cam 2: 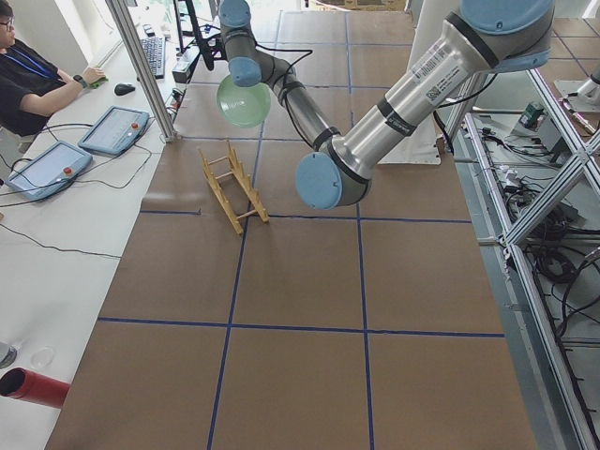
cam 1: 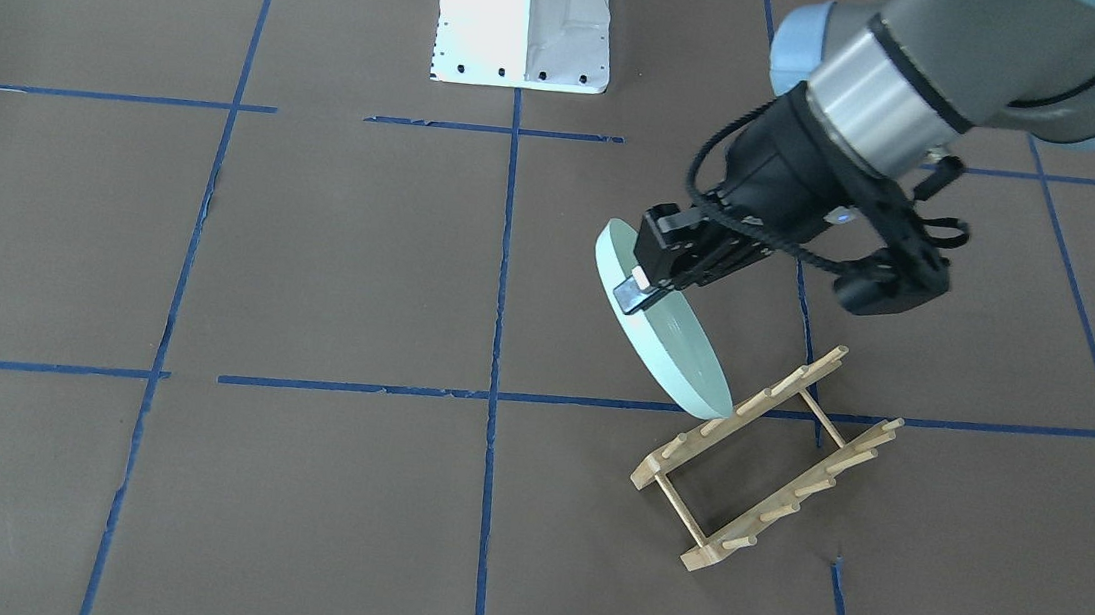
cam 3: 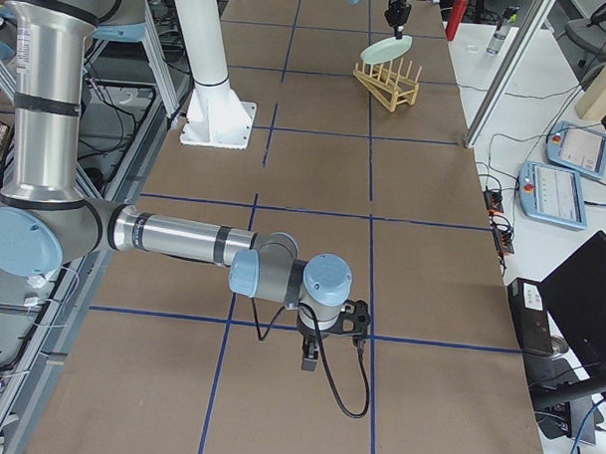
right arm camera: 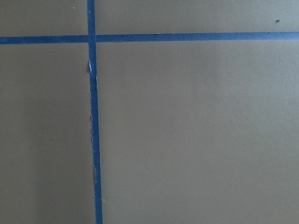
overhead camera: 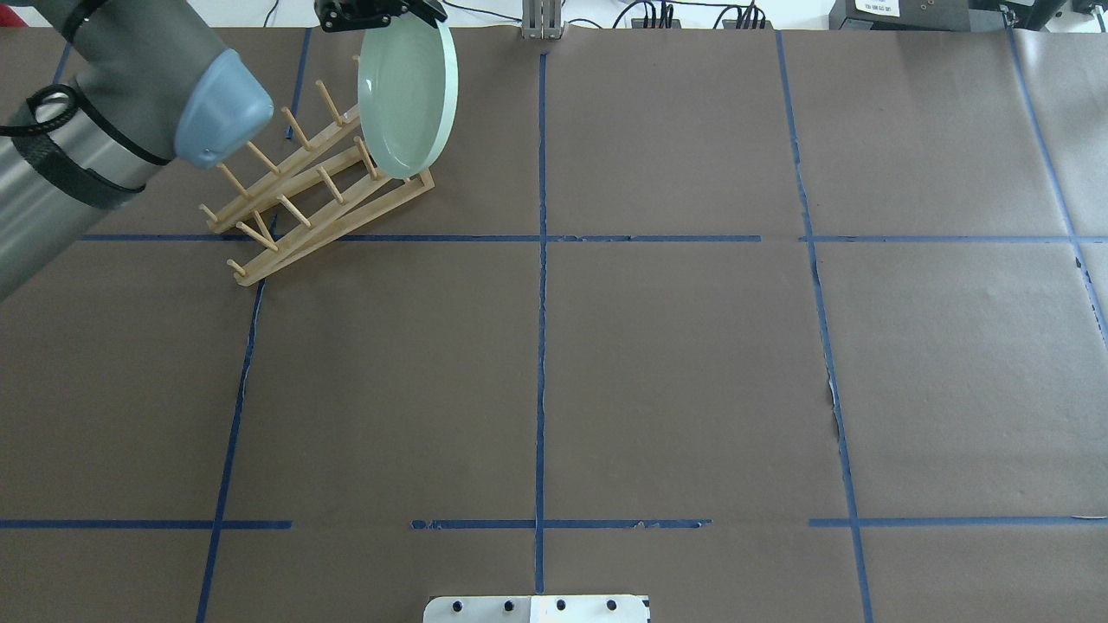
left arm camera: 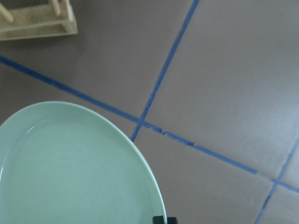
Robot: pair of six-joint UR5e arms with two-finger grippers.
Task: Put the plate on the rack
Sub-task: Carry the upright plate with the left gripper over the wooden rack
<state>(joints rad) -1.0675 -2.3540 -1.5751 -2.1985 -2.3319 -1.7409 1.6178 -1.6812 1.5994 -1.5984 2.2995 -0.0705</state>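
Note:
My left gripper is going to let go of the plate standing across both rails (cam 1: 734, 482), behind the rack's first pegs toward the middle of the table.
My left gripper (cam 1: 645, 287) is shut on the rim of the pale mint-green plate (cam 1: 674, 350) and holds it on edge, tilted, in the air. The plate's low edge is at the end of the small wooden rack (cam 1: 764, 459), by the end pegs of one rail; I cannot tell whether it touches. In the overhead view the plate (overhead camera: 407, 95) hangs over the right end of the rack (overhead camera: 303, 190), with the left gripper (overhead camera: 381, 13) at the top edge. The left wrist view shows the plate (left arm camera: 70, 172) and a rack corner (left arm camera: 37, 23). My right gripper (cam 3: 314, 352) hangs low over the table far from the rack; I cannot tell whether it is open or shut.
The white robot base (cam 1: 525, 24) stands at the table's middle edge. Blue tape lines cross the brown table cover. A side bench with tablets (cam 2: 117, 127) and a seated person lies beyond the rack's end of the table.

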